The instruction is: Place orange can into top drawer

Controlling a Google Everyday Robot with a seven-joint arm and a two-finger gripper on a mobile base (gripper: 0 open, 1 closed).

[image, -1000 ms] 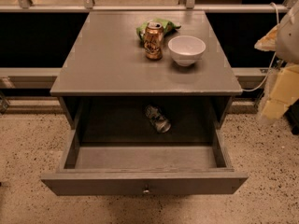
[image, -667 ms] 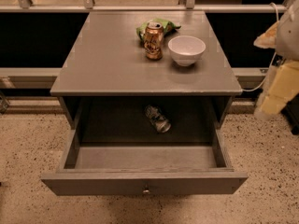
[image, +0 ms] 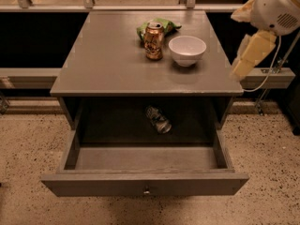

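Note:
Next, the gripper moves to the upper part (image: 154,32) of the orange can beside the white bowl and closes there.
The orange can (image: 153,41) stands upright on top of the grey cabinet (image: 108,60), toward the back, just left of a white bowl (image: 187,49). The top drawer (image: 145,184) is pulled open below the cabinet top, with its round knob (image: 146,190) at the front centre. My gripper (image: 248,55) hangs at the right edge of the cabinet, beside and to the right of the bowl, apart from the orange can. It holds nothing that I can see.
A green crumpled bag (image: 159,26) lies behind the orange can. A dark silvery-grey can (image: 158,119) lies on its side at the back of the open drawer. A speckled floor surrounds the cabinet. Rails run along the back.
My gripper and arm have moved up and to the left, closer to the cabinet's right edge. The cans, bowl and drawer have not moved.

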